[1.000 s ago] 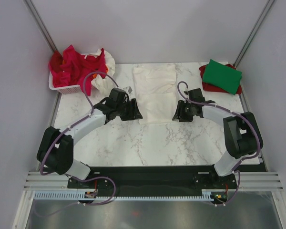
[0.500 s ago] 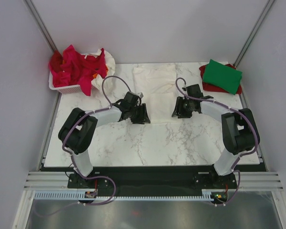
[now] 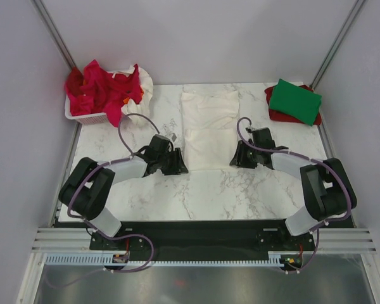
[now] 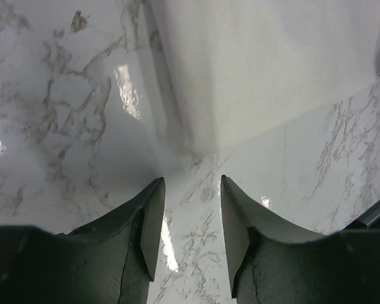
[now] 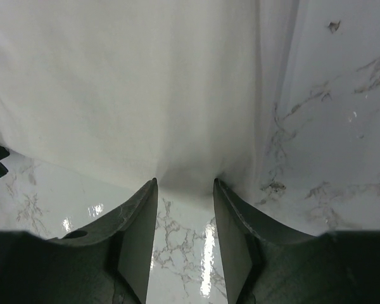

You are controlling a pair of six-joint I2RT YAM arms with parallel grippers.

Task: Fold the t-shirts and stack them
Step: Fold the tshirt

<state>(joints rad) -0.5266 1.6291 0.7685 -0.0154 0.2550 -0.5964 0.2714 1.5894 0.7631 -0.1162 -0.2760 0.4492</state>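
Next, my left gripper reaches further in and pinches the white t-shirt's near corner [image 4: 195,147] before folding it, because only marble lies between its open fingers.
A white t-shirt [image 3: 209,120] lies folded into a long strip at the middle of the marble table, its near end towards the arms. My left gripper [image 3: 181,166] sits low at the strip's near left corner. In the left wrist view the gripper [image 4: 191,190] is open, with bare marble between the fingers and the white t-shirt [image 4: 259,63] just ahead. My right gripper [image 3: 235,159] sits at the near right corner. In its wrist view the gripper [image 5: 185,183] is open, its tips at the hem of the white t-shirt [image 5: 126,82]. A folded green t-shirt [image 3: 294,101] rests on a red t-shirt [image 3: 275,115] at the back right.
A white plastic basket [image 3: 85,117] stands at the back left corner, heaped with red t-shirts [image 3: 101,88] and a white one that spills over its right side. Grey walls close in the table on the left, back and right.
Both grippers have come nearer and lower, down to the near corners of the white strip. The left arm swung in towards the shirt and back, and its jaws narrowed a little.
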